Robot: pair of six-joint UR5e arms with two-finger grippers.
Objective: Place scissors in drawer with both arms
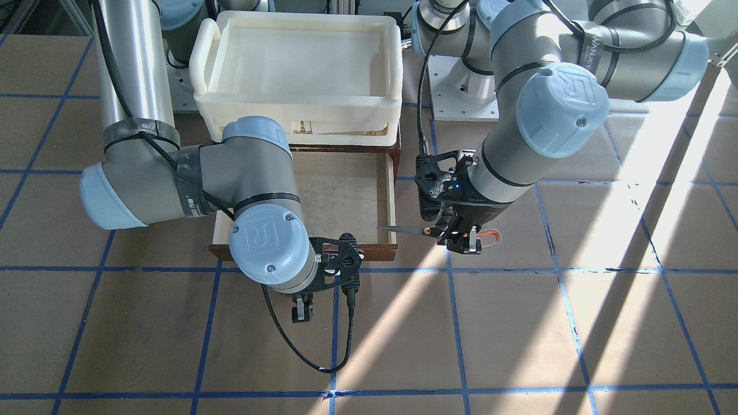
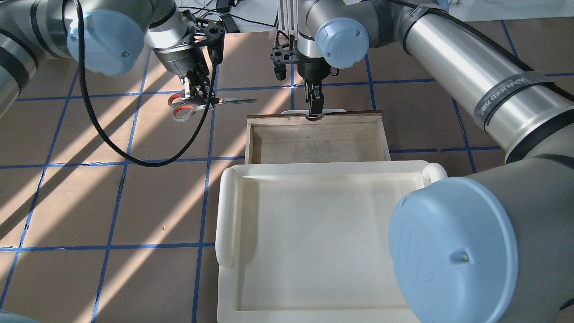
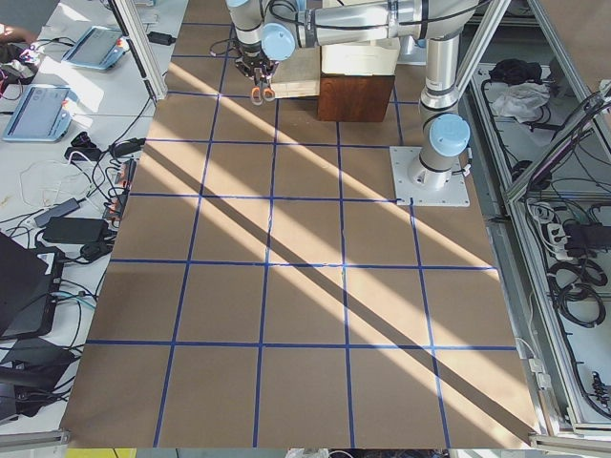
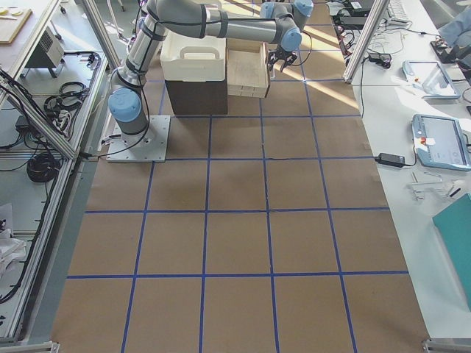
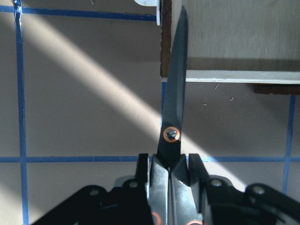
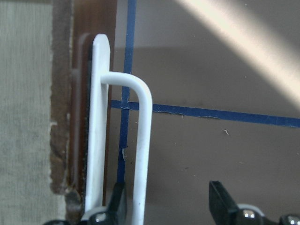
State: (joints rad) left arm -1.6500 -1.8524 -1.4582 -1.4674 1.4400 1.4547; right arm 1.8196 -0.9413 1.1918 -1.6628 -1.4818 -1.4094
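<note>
My left gripper releases the scissors next on the drawer's pale wood bottom, just behind the drawer's front board (image 1: 336,227) with the handle.
My left gripper (image 2: 193,95) is shut on the scissors (image 2: 224,102), near the pivot. Their grey, orange-lined handles (image 2: 181,106) stick out behind the fingers. The closed blades (image 1: 403,230) lie level and point at the drawer (image 2: 314,139), with the tip over its near corner (image 5: 225,37). The drawer is pulled open; its pale wood inside shows nothing in it. My right gripper (image 2: 314,110) is at the drawer's white bar handle (image 6: 143,140), open, with the bar between its fingers (image 6: 220,201). It also shows in the front view (image 1: 302,311).
A cream plastic tray (image 2: 224,211) sits on top of the cabinet just behind the open drawer (image 1: 346,196). The brown table has blue tape lines (image 2: 134,157) and sun stripes. My right arm's wrist (image 1: 265,242) hangs over the drawer's front.
</note>
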